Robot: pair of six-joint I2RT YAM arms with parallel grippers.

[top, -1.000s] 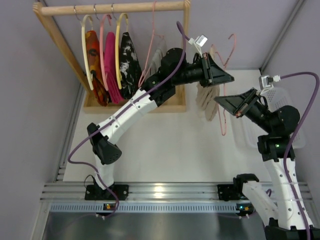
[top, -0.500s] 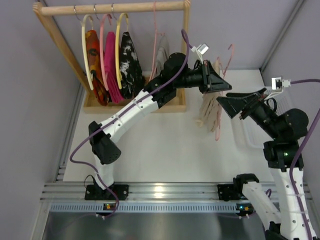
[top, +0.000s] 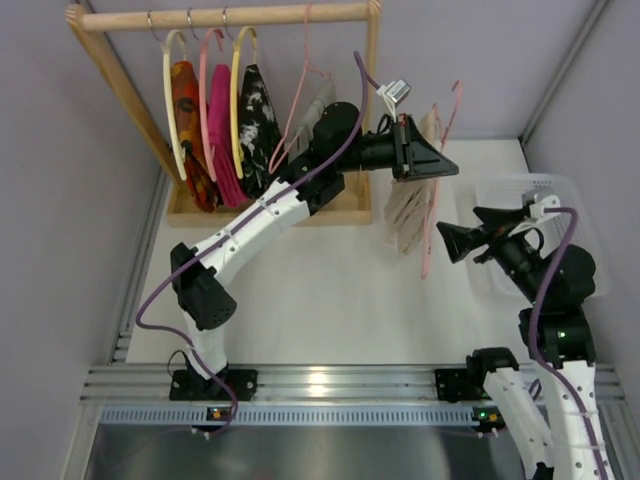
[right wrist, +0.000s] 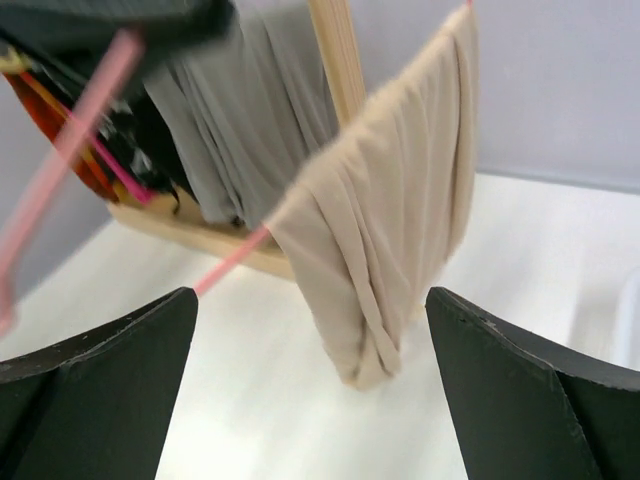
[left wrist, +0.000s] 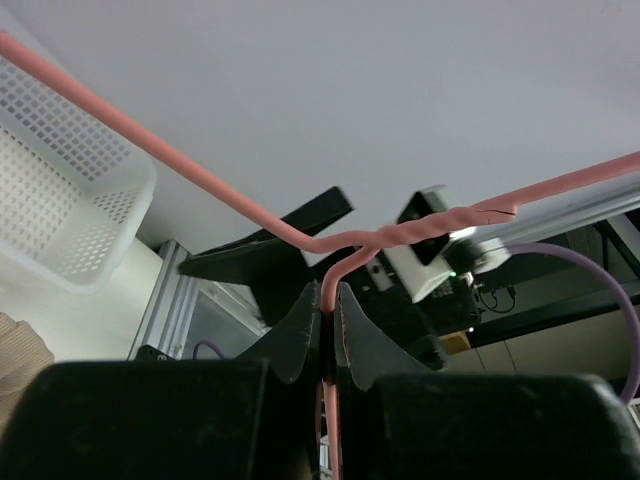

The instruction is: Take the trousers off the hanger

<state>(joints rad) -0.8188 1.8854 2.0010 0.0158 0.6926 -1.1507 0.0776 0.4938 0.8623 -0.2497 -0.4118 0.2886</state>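
Observation:
The robot's right gripper needs to next close on the lower hanging part (top: 429, 218) (right wrist: 368, 318) of the beige trousers, just above their loose end and below the bar of the pink hanger.
The thin pink hanger (top: 428, 240) hangs in mid-air right of the rack, the beige trousers (top: 406, 214) draped over its bar in soft pleats. My left gripper (top: 428, 165) is shut on the hanger's wire neck (left wrist: 331, 298), just below the twist. My right gripper (top: 462, 240) stands open a little to the right of the trousers, touching nothing. In the right wrist view the trousers (right wrist: 390, 240) hang between and beyond my wide-spread fingers (right wrist: 110, 390), and the pink wire (right wrist: 232, 260) runs out to the left.
A wooden rack (top: 225, 15) at the back left carries hoop hangers with coloured clothes (top: 215, 110) and a wire hanger with grey trousers (top: 318, 100), which also show in the right wrist view (right wrist: 250, 110). A white mesh basket (top: 520, 186) sits at the right.
My right gripper has opened wide and drawn back towards the near side, away from the trousers. The left gripper has shifted the hanger slightly left.

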